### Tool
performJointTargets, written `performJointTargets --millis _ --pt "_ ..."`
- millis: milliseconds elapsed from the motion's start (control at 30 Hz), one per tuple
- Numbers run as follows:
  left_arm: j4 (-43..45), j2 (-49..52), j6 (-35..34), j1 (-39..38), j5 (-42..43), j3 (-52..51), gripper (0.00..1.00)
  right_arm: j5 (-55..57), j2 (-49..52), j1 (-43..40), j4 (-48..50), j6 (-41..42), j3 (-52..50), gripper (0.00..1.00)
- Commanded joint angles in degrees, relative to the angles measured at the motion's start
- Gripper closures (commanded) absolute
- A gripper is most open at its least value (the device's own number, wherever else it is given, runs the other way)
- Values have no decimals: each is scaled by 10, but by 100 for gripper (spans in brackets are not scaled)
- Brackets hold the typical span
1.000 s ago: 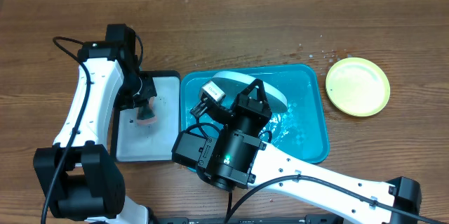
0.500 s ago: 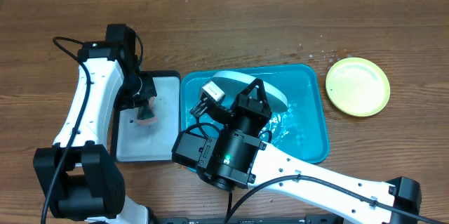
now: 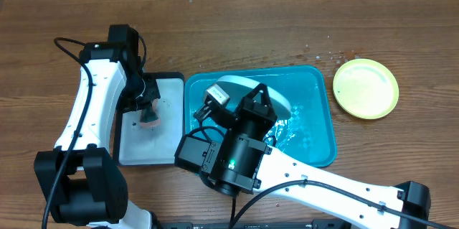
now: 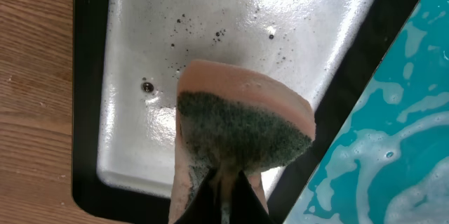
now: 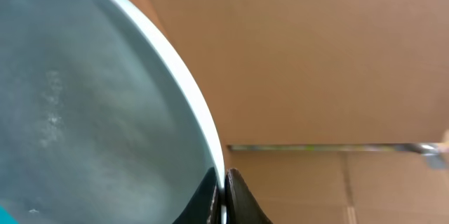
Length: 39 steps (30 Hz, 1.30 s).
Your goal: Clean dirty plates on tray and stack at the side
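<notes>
I am going to release the pale blue-rimmed plate from my right gripper so that it rests on top of the yellow-green plate (image 3: pixel 366 92).
My right gripper (image 5: pixel 223 182) is shut on the rim of a white plate (image 5: pixel 84 112) and holds it tilted over the turquoise tray (image 3: pixel 319 125); the plate shows partly behind the arm in the overhead view (image 3: pixel 244 83). A yellow-green plate (image 3: pixel 365 88) lies on the wooden table to the right of the tray. My left gripper (image 4: pixel 224 189) is shut on a pink sponge with a dark green scrubbing face (image 4: pixel 242 129), over the small white tray (image 4: pixel 231 20). A third plate is not visible.
The black-rimmed white tray (image 3: pixel 136 146) sits left of the turquoise tray and touches it. Soapy water lies in the turquoise tray (image 4: pixel 393 147). Cardboard fills the background of the right wrist view (image 5: pixel 337 62). The right arm's body (image 3: pixel 237 157) covers the tray's front left.
The right arm and its plate have shifted very slightly; the left arm has not moved.
</notes>
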Motion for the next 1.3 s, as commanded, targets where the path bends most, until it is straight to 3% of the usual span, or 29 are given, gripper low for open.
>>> performJointTargets --millis 0,67,167,267,467,967,1267 --pt "2 3 2 3 7 0 96 -41 -18 7 -2 22 16 96" --pt "2 3 2 3 7 0 96 -89 -18 5 16 47 15 96" --pt "2 3 2 3 7 0 96 -274 -18 -37 69 67 11 96" --pt "1 3 2 3 7 0 96 -472 -15 -124 126 146 -18 96" --pt "2 3 2 3 17 0 96 -638 -9 -283 219 180 -94 96" --pt "0 3 2 3 17 -1 96 -789 7 -791 222 207 -108 96" --pt "2 3 2 3 17 -1 96 -789 8 -993 240 202 -180 96"
